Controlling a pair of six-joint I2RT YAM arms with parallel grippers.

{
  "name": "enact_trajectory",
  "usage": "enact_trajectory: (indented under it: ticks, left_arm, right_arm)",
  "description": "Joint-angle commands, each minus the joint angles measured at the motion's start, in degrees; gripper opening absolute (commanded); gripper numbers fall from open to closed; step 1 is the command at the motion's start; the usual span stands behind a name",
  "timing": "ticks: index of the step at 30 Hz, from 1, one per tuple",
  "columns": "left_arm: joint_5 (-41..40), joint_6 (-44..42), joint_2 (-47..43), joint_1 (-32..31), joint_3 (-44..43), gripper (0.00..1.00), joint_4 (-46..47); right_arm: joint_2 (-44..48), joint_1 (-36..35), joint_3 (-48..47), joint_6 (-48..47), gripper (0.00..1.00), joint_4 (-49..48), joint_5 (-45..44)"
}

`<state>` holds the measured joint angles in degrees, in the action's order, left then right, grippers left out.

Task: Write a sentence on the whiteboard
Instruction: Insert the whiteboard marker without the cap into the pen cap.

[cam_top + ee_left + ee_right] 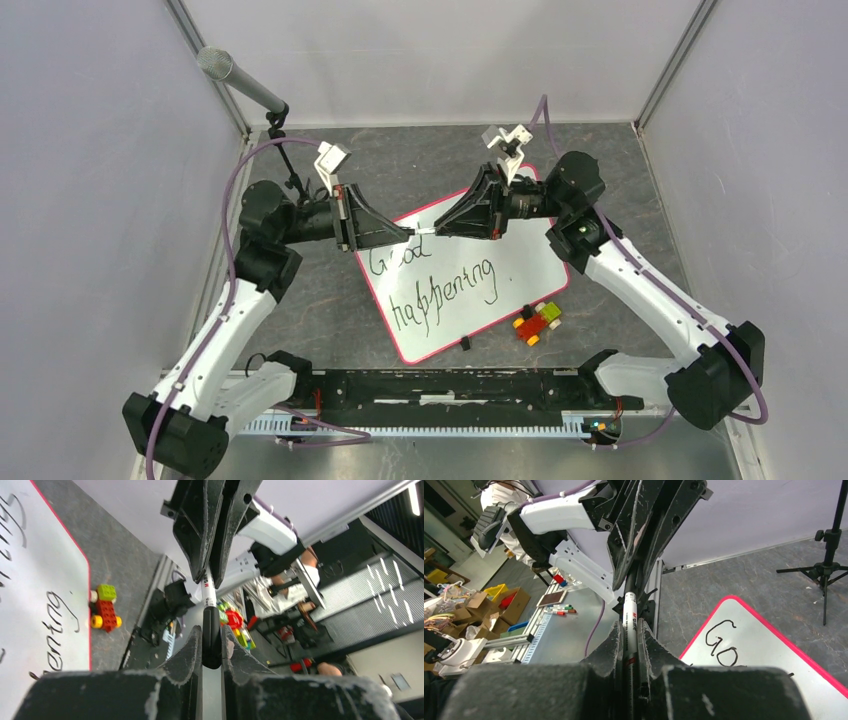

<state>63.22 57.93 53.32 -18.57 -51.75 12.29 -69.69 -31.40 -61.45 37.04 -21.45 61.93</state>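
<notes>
The marker in my left gripper will be put down on the dark table (322, 272) beside the whiteboard, at a place in front of the tripod.
The whiteboard (520, 265) lies tilted on the dark table, white with a red-pink rim. The sentence (440, 290) is black cursive in two lines; I read "Good" and "happening", and the grippers cover the part above. Both grippers meet tip to tip over the board's upper left. My left gripper (408, 235) (212, 632) is shut on the black cap end (211, 642) of a white marker (423, 232). My right gripper (438, 230) (629, 627) is shut on the marker's white barrel (629, 614). The marker hangs level above the board (769, 650).
A small brick toy (537, 322) (104, 611) sits just off the board's near edge. A small black object (465, 344) lies at the board's near edge. A microphone (240, 80) on a tripod stand (826, 565) stands at the back left. Grey walls enclose the table.
</notes>
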Motion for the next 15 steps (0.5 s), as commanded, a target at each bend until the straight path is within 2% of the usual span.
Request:
enact_trajectory:
  ticks: [1, 15]
  left_arm:
    - [2.37, -0.01, 2.61, -3.97, -1.67, 0.02, 3.65]
    - [0.13, -0.01, 6.15, -6.60, -1.94, 0.02, 4.20]
  right_arm:
    - [-1.31, -2.17, -3.24, -3.99, 0.00, 2.28, -1.90]
    - [-2.61, -5.89, -3.24, -3.99, 0.00, 1.48, -0.59]
